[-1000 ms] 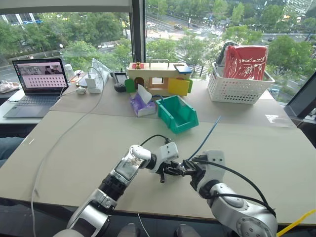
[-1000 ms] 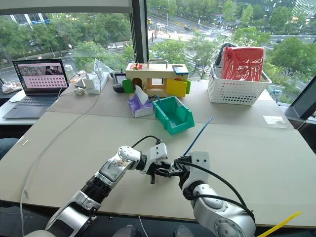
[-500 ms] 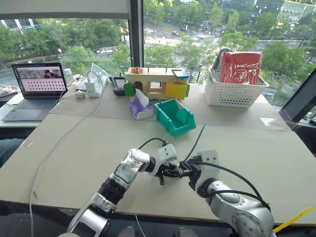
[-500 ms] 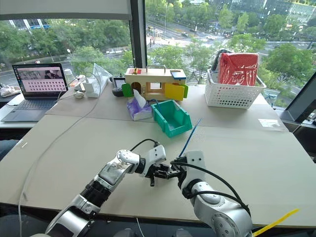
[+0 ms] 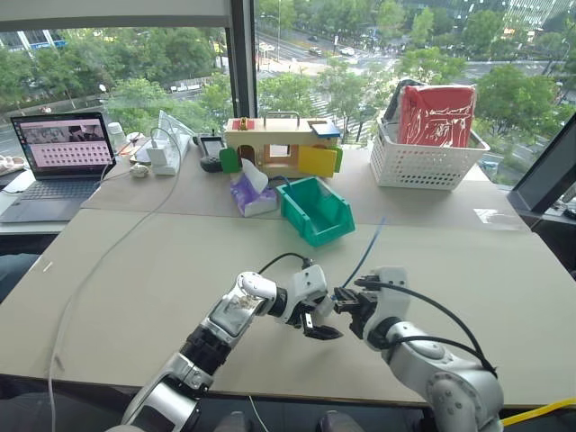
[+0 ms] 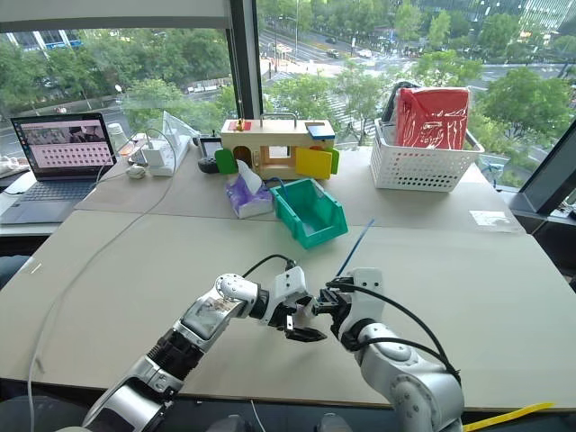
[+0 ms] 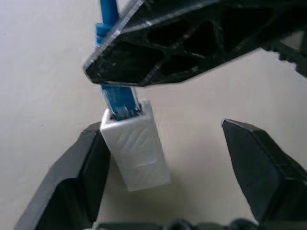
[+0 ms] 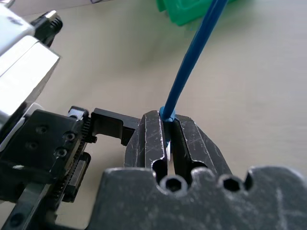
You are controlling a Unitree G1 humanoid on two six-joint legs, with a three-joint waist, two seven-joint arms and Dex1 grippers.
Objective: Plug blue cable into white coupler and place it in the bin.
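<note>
Next, my right gripper lets go of the blue cable inside the teal-green bin [image 5: 306, 209], toward the bin's side closest to the purple tissue pack.
The blue cable [image 5: 367, 252] slants up off the table toward the teal-green bin [image 5: 330, 230], which stands behind both hands. My right gripper [image 5: 345, 300] is shut on the cable just behind its plug [image 8: 167, 111]. The plug sits inside the white coupler [image 7: 136, 146]. My left gripper [image 5: 317, 319] is open around the coupler, which rests against one finger [image 7: 81, 177] and stands apart from the other. The two grippers meet tip to tip above the table's near middle.
Behind the bin stand a purple tissue pack [image 5: 250, 193] and a wooden toy house [image 5: 279, 148]. A white lattice basket [image 5: 430, 162] with a red bag sits at the back right, a laptop [image 5: 58, 153] at the back left. A long white cord [image 5: 108, 261] crosses the left side.
My left gripper has opened and let go of the white coupler, which stays on the cable's plug. The right gripper has shifted slightly away from it with the cable.
</note>
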